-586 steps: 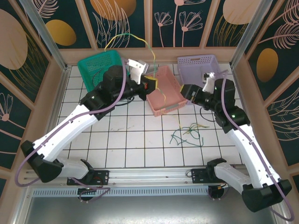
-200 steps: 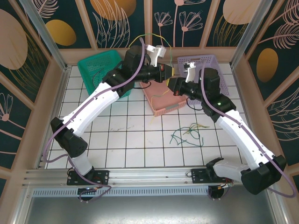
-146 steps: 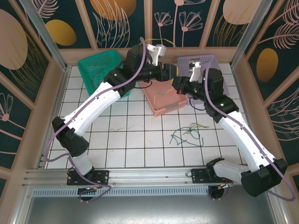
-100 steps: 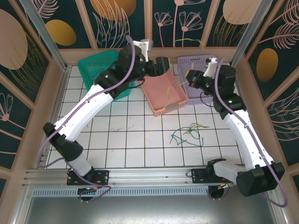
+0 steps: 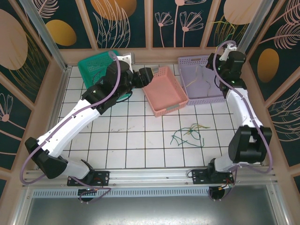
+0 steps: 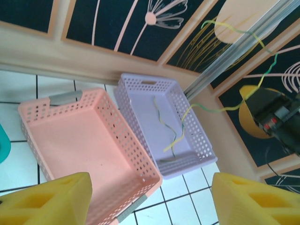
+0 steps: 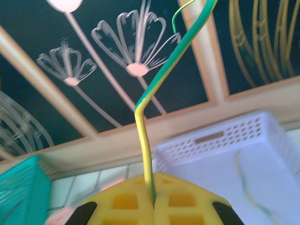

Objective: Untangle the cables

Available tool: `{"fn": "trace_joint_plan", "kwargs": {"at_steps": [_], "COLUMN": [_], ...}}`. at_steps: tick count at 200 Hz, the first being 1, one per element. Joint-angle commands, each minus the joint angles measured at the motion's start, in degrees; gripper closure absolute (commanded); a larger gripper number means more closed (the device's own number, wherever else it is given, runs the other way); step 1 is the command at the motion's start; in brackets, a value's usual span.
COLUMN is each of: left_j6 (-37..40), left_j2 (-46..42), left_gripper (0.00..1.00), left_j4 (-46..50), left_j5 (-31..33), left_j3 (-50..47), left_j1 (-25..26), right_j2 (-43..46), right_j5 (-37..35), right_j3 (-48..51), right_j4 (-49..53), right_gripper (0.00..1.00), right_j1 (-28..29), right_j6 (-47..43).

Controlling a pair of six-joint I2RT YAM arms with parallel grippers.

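Note:
The green-and-yellow cable will go down on the middle of the lilac basket's bottom (image 5: 205,84) (image 7: 251,201) from my right gripper. The cable is now raised above that basket.
A green-and-yellow cable (image 7: 150,93) is pinched between the yellow pads of my right gripper (image 7: 153,201), which is shut on it and raised above the lilac basket (image 5: 202,60) at the back right. The cable's lower end (image 6: 176,126) hangs down into that basket (image 6: 140,89). My left gripper (image 6: 150,201) is open with nothing between its yellow fingertips (image 6: 47,199). It hovers by the left side of the pink basket (image 5: 174,105). A small bunch of green and yellow cables (image 5: 190,133) lies tangled on the white tiles near the middle.
A green basket (image 5: 96,65) stands at the back left, behind my left arm. The pink basket (image 6: 84,140) holds nothing. Patterned walls and metal posts close in the back and sides. Open tiles lie in front of the baskets.
My left gripper opened, let go of the cable and drew back to the left. My right arm swung right and toward the back, carrying the cable from the pink basket over the lilac one.

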State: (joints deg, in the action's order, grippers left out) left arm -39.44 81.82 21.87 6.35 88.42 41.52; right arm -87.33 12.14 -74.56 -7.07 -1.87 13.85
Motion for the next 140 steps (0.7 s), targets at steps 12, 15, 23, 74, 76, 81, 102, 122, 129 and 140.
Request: {"fn": "trace_joint_plan", "kwargs": {"at_steps": [12, 15, 23, 74, 76, 81, 102, 122, 129, 140], "left_j6": [-1.5, -1.6, -1.6, -1.6, -1.6, -1.5, -0.9, -0.6, -0.5, -0.4], "left_j2": [-1.5, -1.6, -2.1, -3.3, -3.2, -3.1, -2.3, -1.5, -1.3, -1.2], "left_gripper": [0.33, 0.33, 0.33, 0.34, 0.34, 0.34, 0.34, 0.34, 0.35, 0.35], "left_j4": [-4.2, -4.1, -4.1, -4.7, -4.7, -4.7, -4.8, -4.9, -4.9, -5.0], "left_j5": [-2.1, -2.1, -2.0, -1.9, -1.9, -2.0, -2.7, -3.4, -3.5, -3.8], "left_j3": [-1.8, -2.0, -2.5, -4.7, -4.7, -4.6, -3.8, -3.0, -2.9, -2.7], "left_j1": [-0.1, -0.1, -0.1, 0.0, -0.1, 0.0, -0.1, -0.1, -0.1, -0.1], "right_j2": [-6.9, -7.6, -8.7, -6.7, -6.5, -6.0, -3.6, -1.7, -1.3, -1.2], "right_j5": [-6.1, -6.0, -5.6, -6.9, -6.7, -6.2, -4.6, -3.4, -2.6, -1.9], "right_j3": [-0.7, -0.6, -0.2, 13.4, 13.8, 14.7, 17.7, 19.4, 19.6, 19.2], "right_j4": [-14.6, -14.4, -14.0, -12.9, -12.8, -12.4, -10.3, -8.2, -6.8, -4.2], "right_gripper": [1.0, 1.0, 1.0, 1.0, 1.0, 1.0, 1.0, 1.0, 1.0, 1.0], "right_j1": [-0.9, -0.9, -0.8, 1.1, 1.1, 1.2, 1.3, 1.5, 1.5, 1.5], "right_j6": [-7.4, -7.4, -7.4, -5.1, -4.9, -4.4, -3.5, -3.0, -3.0, -2.9]}}
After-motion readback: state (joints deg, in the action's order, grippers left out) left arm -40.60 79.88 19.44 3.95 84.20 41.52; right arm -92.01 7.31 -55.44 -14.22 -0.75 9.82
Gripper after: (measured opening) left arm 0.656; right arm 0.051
